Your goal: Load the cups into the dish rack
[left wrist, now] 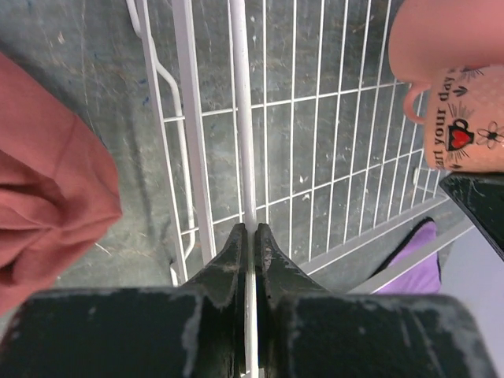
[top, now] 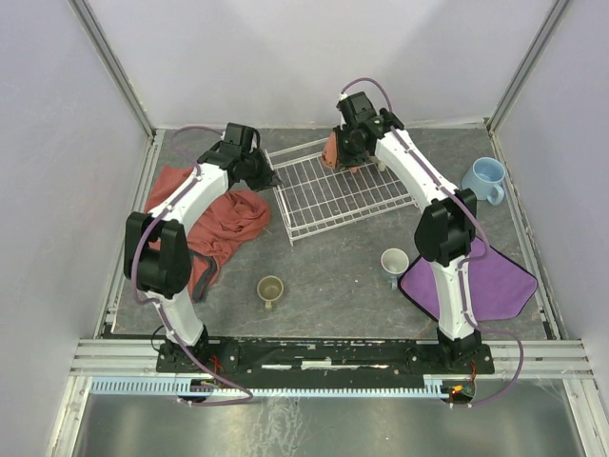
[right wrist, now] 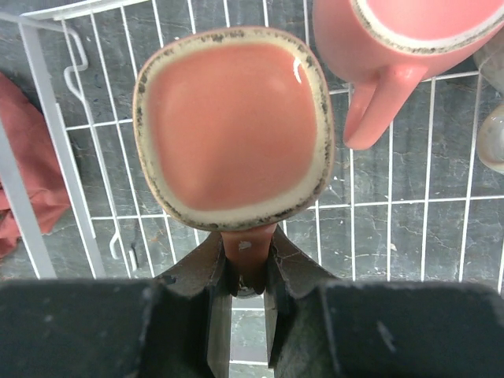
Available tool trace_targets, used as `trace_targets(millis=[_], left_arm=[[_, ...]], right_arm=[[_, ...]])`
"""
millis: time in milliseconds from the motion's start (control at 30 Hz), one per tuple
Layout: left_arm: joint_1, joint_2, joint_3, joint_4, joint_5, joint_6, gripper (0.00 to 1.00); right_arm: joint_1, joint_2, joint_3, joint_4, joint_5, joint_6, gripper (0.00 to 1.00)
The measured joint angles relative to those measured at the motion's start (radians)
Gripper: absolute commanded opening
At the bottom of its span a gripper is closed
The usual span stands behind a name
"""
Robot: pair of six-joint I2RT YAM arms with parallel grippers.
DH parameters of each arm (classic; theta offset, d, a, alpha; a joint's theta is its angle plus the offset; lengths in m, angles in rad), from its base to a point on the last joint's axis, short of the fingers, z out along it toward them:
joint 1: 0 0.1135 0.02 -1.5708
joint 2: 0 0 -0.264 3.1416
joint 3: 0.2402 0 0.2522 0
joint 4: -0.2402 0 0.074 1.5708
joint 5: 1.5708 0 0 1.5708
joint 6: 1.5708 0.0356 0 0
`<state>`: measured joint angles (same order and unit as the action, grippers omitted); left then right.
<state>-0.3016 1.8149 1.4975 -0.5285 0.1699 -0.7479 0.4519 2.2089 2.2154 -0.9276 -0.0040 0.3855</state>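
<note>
The salmon-orange cup will go down from my right gripper onto the dish rack's far wires [top: 330,149] [right wrist: 253,43] beside the second salmon cup.
The white wire dish rack [top: 338,195] lies at the table's middle back. My left gripper [top: 271,178] [left wrist: 252,230] is shut on a wire of the rack's left rim [left wrist: 239,118]. My right gripper [top: 347,157] [right wrist: 250,260] is shut on the handle of a salmon-orange cup [right wrist: 234,126], held upside down over the rack's far side. A second salmon cup [right wrist: 394,35] is in the rack beside it. A printed salmon cup [left wrist: 465,118] shows in the left wrist view. Outside the rack stand a light blue cup [top: 485,179], a small grey-blue cup [top: 394,264] and an olive-green cup [top: 270,289].
A red cloth [top: 214,224] lies crumpled left of the rack, under my left arm. A purple cloth [top: 476,281] is spread at the right, near my right arm's base. Metal rails edge the table on all sides.
</note>
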Motion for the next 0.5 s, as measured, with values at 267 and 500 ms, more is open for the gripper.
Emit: trace_targets(millis=[267,500], left_arm=[[-0.016,-0.071,-0.094,0.008,0.046,-0.068,0.03],[-0.032,-0.092,-0.121,0.008,0.053,-0.101,0.22]], right_arm=[[0.023,0.000,-0.013,0.000,0.076,-0.047,0.01],[0.059,0.000,-0.040,0.028,0.129,-0.071,0.01]])
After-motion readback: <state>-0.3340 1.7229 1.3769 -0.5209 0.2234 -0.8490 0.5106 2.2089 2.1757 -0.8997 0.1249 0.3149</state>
